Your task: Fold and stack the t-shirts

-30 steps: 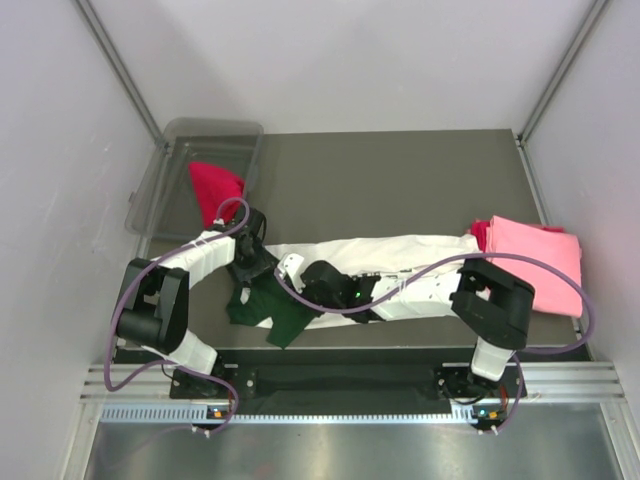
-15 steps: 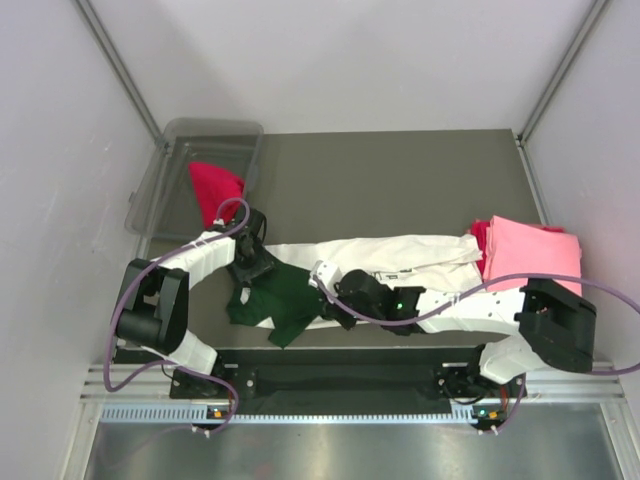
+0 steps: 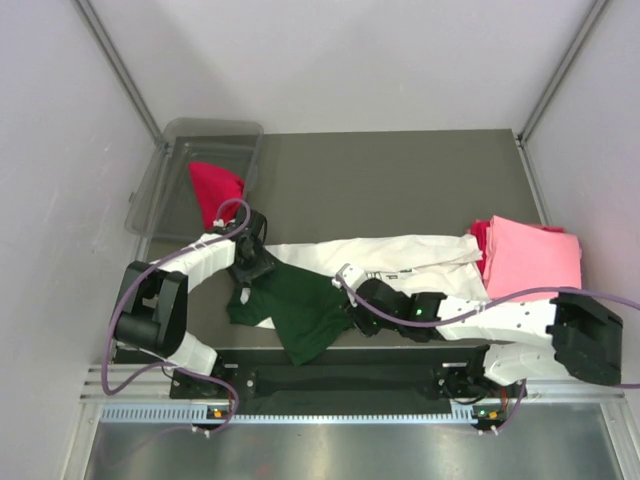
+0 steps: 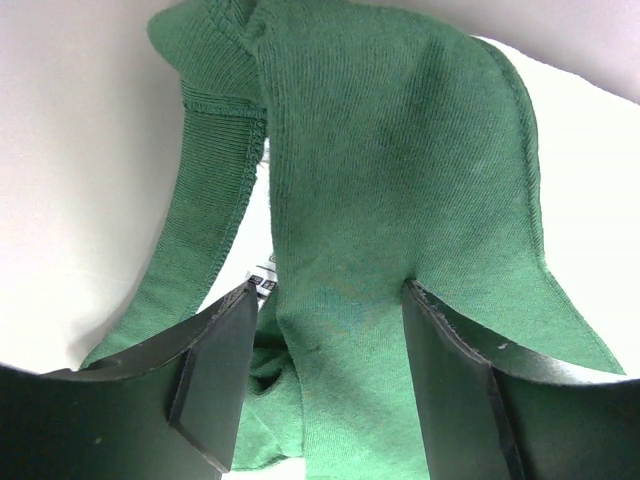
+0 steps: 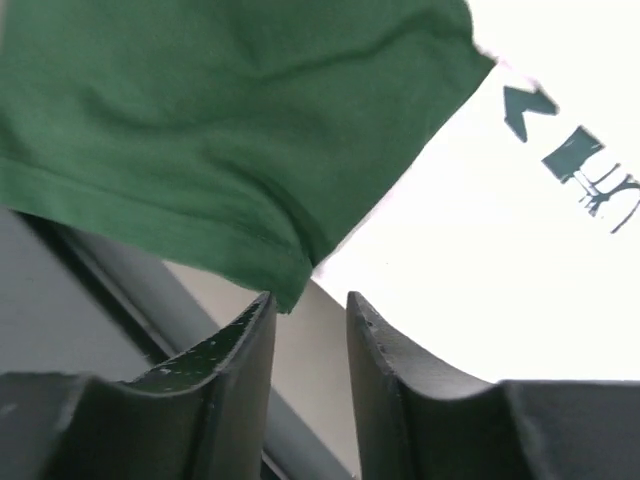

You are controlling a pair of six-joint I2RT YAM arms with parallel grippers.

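Note:
The green sleeve lies over the metal rail, so the robot's left gripper will take the green fabric and pull it outward, clear of the rail.
A white t-shirt [image 3: 400, 252] with dark green sleeves lies stretched across the table, black print up [image 5: 580, 165]. One green sleeve [image 3: 305, 310] is spread flat at the front left. My left gripper [image 3: 250, 268] stands open on the green collar cloth [image 4: 340, 150], a ridge of it running between the fingers [image 4: 225, 350]. My right gripper [image 3: 348, 298] is open just off the sleeve's hem [image 5: 200, 230], nothing between its jaws [image 5: 309, 297]. A pink t-shirt [image 3: 530, 262] lies folded on a red one [image 3: 480, 235] at the right. Another red t-shirt [image 3: 215, 185] is in the bin.
The clear grey plastic bin [image 3: 200, 130] stands at the back left corner. White walls close in both sides, and the metal rail [image 3: 340, 385] with the arm bases runs along the near edge. My right arm [image 3: 500, 320] lies low across the front right of the table.
My right gripper pulled the green sleeve rightwards and nearer, spreading it flat, then opened and let it go. Its elbow swung out right. The left arm stayed put.

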